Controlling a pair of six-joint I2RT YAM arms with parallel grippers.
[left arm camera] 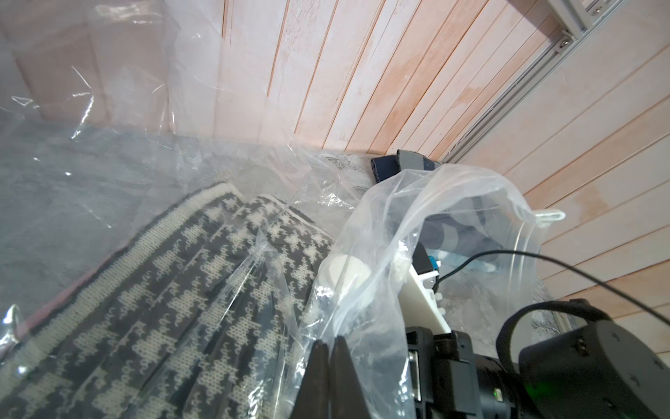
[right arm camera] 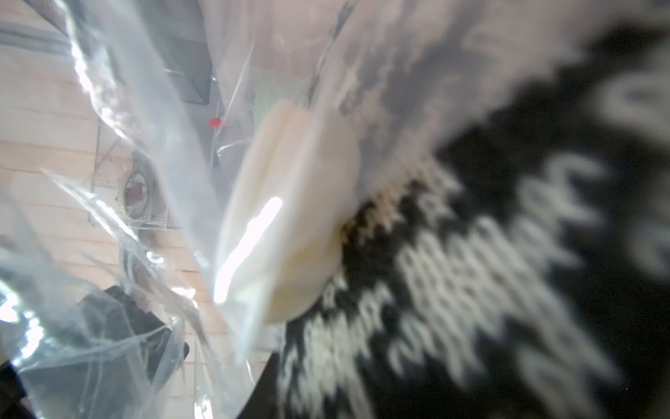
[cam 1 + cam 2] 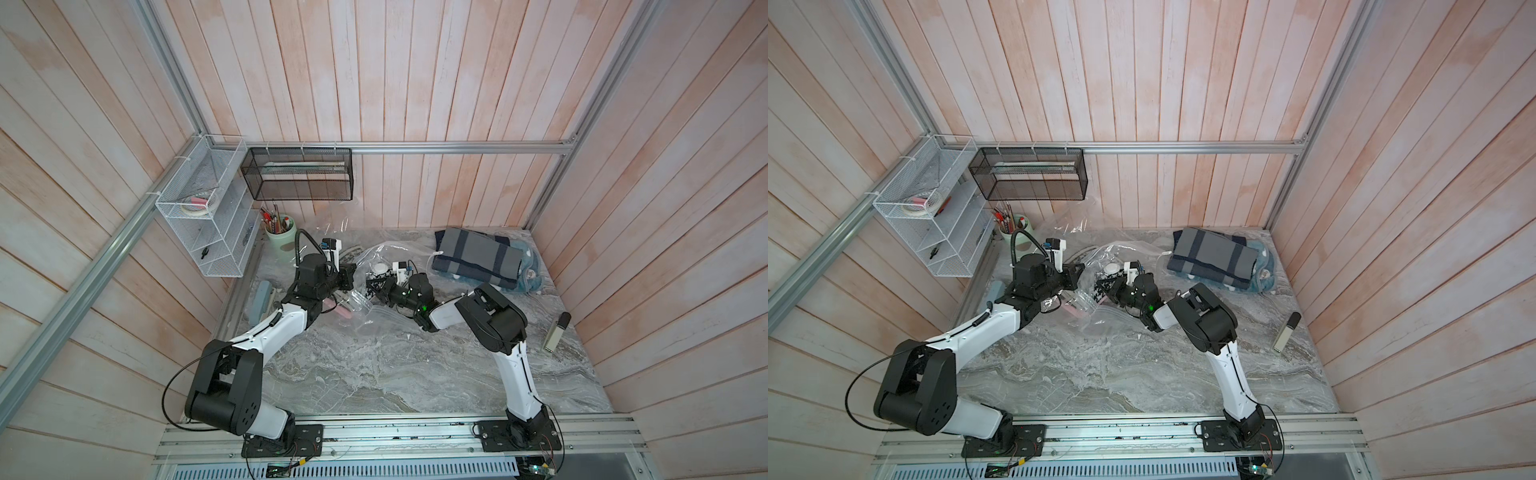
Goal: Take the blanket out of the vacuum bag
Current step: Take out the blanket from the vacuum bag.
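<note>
Most of the blanket sits deep in the vacuum bag, out of reach of my right gripper's fingers, so next I open them and take more fabric further in before I pull (image 1: 296,244).
The vacuum bag (image 3: 390,251) (image 3: 1121,249) (image 1: 417,203) is clear crinkly plastic, bunched up at the back middle of the table. Its round white valve (image 3: 379,268) (image 2: 290,217) and small white slider clip (image 1: 551,216) both show. The blanket (image 1: 163,290) (image 2: 507,272), a black and cream houndstooth knit, lies inside the bag. My left gripper (image 3: 353,270) (image 1: 330,342) is shut on a fold of the bag's plastic. My right gripper (image 3: 371,286) (image 3: 1102,286) reaches into the bag from the right, its tips against the blanket. Fabric fills the right half of the right wrist view.
Folded grey and navy striped cloth (image 3: 473,257) lies on teal plush at the back right. A green pen cup (image 3: 279,239), a white wire rack (image 3: 199,220) and a black mesh basket (image 3: 297,174) stand at the back left. The vacuum bag (image 3: 386,320) lies between the arms. A grey device (image 3: 555,332) lies at the right.
</note>
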